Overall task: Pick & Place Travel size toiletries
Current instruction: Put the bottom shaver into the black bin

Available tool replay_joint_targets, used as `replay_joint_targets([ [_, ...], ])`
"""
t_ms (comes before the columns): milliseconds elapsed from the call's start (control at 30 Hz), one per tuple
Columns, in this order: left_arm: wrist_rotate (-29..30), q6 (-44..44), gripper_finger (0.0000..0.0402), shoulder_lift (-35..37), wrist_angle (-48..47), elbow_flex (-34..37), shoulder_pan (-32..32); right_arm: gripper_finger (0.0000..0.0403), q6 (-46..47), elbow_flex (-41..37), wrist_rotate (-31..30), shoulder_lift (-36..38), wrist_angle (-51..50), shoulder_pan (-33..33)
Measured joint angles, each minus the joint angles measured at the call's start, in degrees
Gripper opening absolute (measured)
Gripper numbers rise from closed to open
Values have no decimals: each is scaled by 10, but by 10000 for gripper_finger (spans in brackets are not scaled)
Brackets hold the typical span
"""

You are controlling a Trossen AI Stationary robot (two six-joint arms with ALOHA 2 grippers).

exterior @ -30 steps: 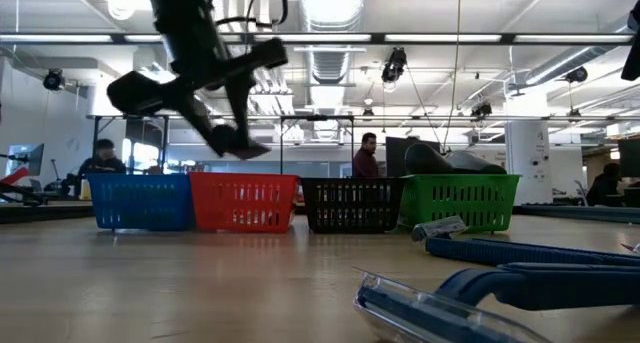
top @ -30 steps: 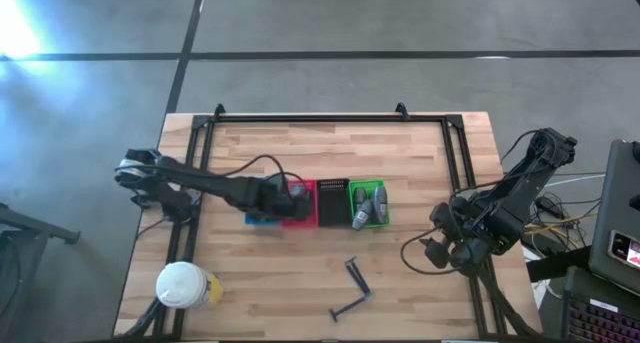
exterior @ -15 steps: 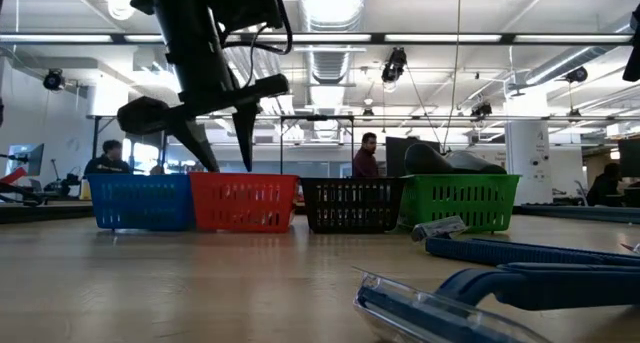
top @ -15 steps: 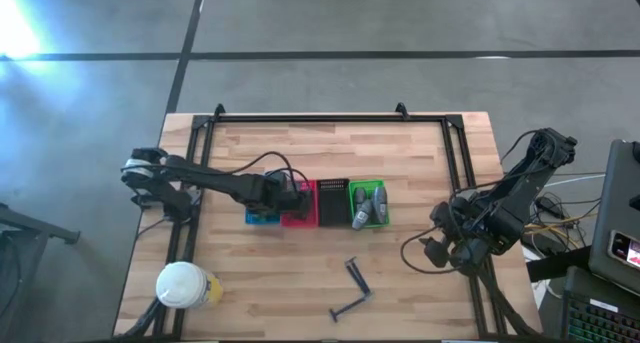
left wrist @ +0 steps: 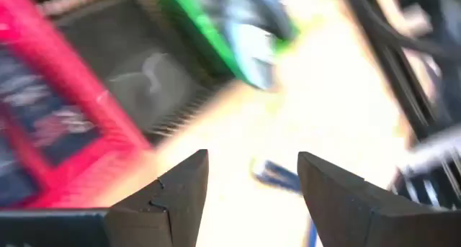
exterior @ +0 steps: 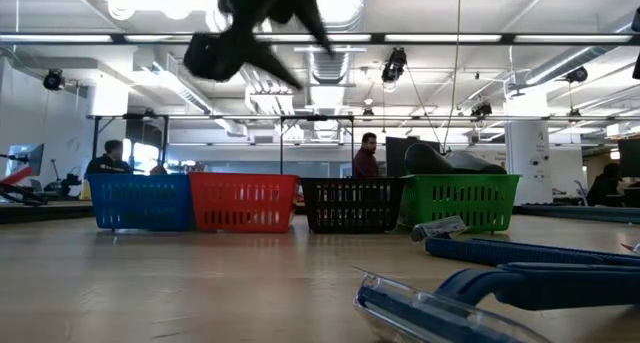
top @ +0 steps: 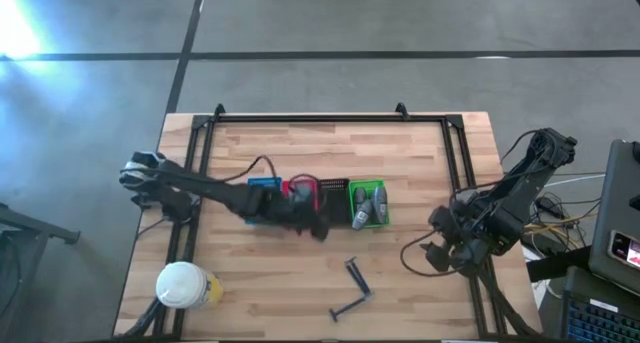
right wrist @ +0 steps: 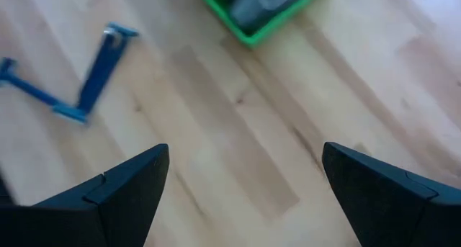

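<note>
My right gripper is to close next on the middle (top: 351, 307) (right wrist: 36, 91) of the handle of the razor that lies nearest the table's near edge.
Three thin razors, blue up close and dark from above, lie flat on the wood (top: 356, 276) (top: 350, 309); they also show in the right wrist view (right wrist: 101, 58) and as a near blur in the low view (exterior: 520, 258). Grey tubes (top: 367, 207) lie in the green basket (top: 352, 221). My left gripper (top: 318, 228) (exterior: 312, 65) (left wrist: 252, 157) hangs open and empty, high over the near side of the red and black baskets, with one razor (left wrist: 277, 176) beyond its fingers. My right gripper (top: 432, 251) (right wrist: 245, 150) waits open at the table's right side.
Blue (top: 264, 186), red (top: 301, 188), black (top: 333, 204) and green baskets stand in a row at mid-table. A white-lidded yellow cup (top: 185, 285) stands at the near left corner. A black rail frame (top: 330, 119) borders the table. People sit in the room behind.
My left gripper dipped its fingers toward the red basket, then rose high and moved a little toward the table's near edge and right, over the near side of the red and black baskets. The baskets and razors stayed where they were. The right arm kept still.
</note>
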State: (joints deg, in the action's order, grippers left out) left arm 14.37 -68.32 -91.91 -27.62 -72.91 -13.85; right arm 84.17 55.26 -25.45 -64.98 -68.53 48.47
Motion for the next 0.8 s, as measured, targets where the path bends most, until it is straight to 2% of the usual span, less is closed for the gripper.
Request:
replay_joint_targets([
  [100, 0, 66, 218, -8, 3, -26, -40, 364, -12, -5, 0, 0, 58, 0],
  [233, 0, 155, 218, -10, 0, -30, -98, 364, -68, -21, 2, -4, 184, 0],
  [500, 2, 143, 218, -10, -28, 11, -180, 364, -271, -25, 49, -94, 377, -2],
  [667, 0, 129, 218, -10, -29, 35, -205, 364, -279, -24, 90, -167, 524, -20],
  [800, 3, 170, 218, -7, -20, 36, -224, 364, -281, 7, 108, -227, 517, -40],
])
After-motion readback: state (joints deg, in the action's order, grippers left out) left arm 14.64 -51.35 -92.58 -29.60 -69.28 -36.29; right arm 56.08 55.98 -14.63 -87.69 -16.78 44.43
